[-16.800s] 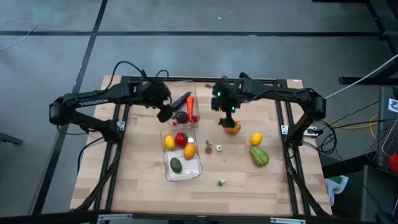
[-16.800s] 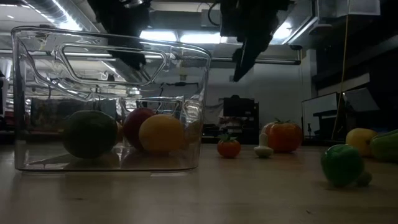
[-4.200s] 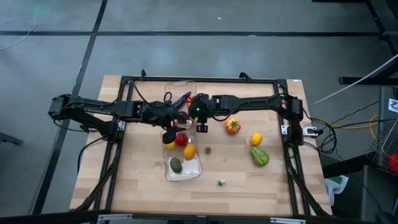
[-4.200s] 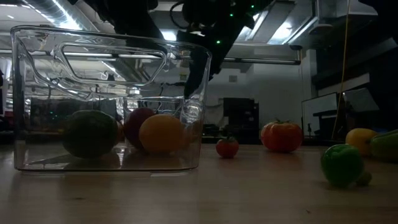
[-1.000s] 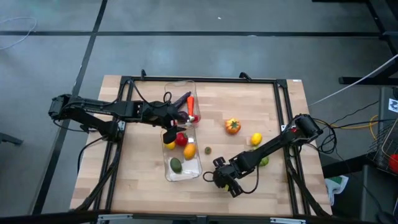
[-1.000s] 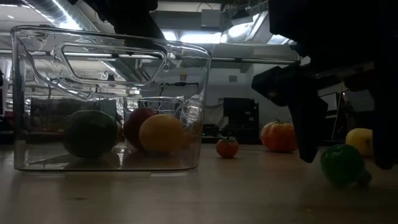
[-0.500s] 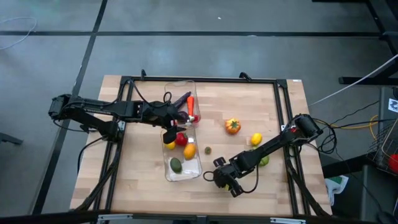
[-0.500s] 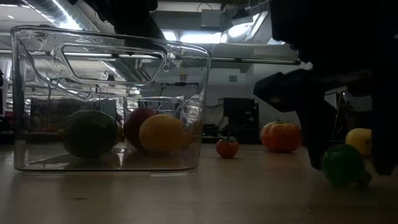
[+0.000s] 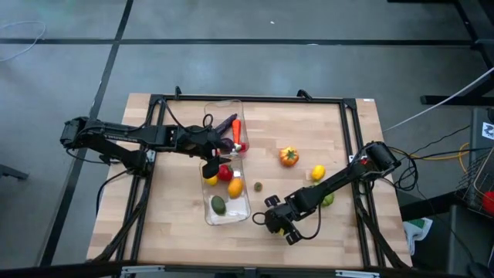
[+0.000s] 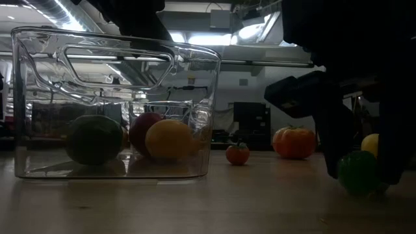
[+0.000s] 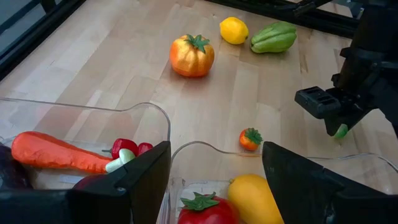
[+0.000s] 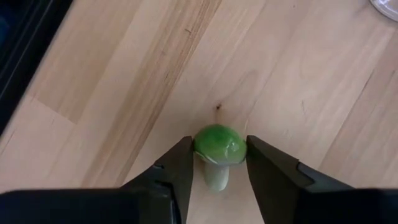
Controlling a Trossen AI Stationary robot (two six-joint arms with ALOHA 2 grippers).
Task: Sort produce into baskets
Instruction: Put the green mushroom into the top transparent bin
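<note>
Next, I let go of the small green piece with my right gripper close beside the carrot in the far basket [image 9: 244,139].
A small green produce piece [image 12: 219,146] with a pale stem lies on the table near its front edge, between the fingers of my right gripper [image 9: 275,225], which is shut on it. My left gripper [image 9: 214,154] hangs open over the two clear baskets and touches nothing. The far basket [image 9: 220,108] holds a carrot [image 11: 59,152] and a purple aubergine [image 9: 224,144]. The near basket [image 9: 231,219] holds a lemon [image 9: 210,178], a red piece [image 9: 225,172], an orange piece [image 9: 235,186] and a green avocado [image 9: 219,205]. My right gripper pinches the green piece's round head [image 12: 217,140] between its two fingers, one on each side. The fingers [image 12: 180,165] slant down on it from above. The piece rests on the table [image 10: 357,174], its pale stem [image 12: 216,178] pointing back between the fingers.
Loose on the table's right half lie an orange tomato [image 9: 289,157], a lemon [image 9: 317,172], a tiny red tomato [image 11: 250,139] and a green chayote [image 11: 273,37] partly under my right arm. Bare wood lies left of the baskets and along the front edge.
My right gripper has moved across and down, and its fingers have drawn together onto the green piece; in the low view the gap between them has narrowed until they meet its sides. The piece has stayed on the table.
</note>
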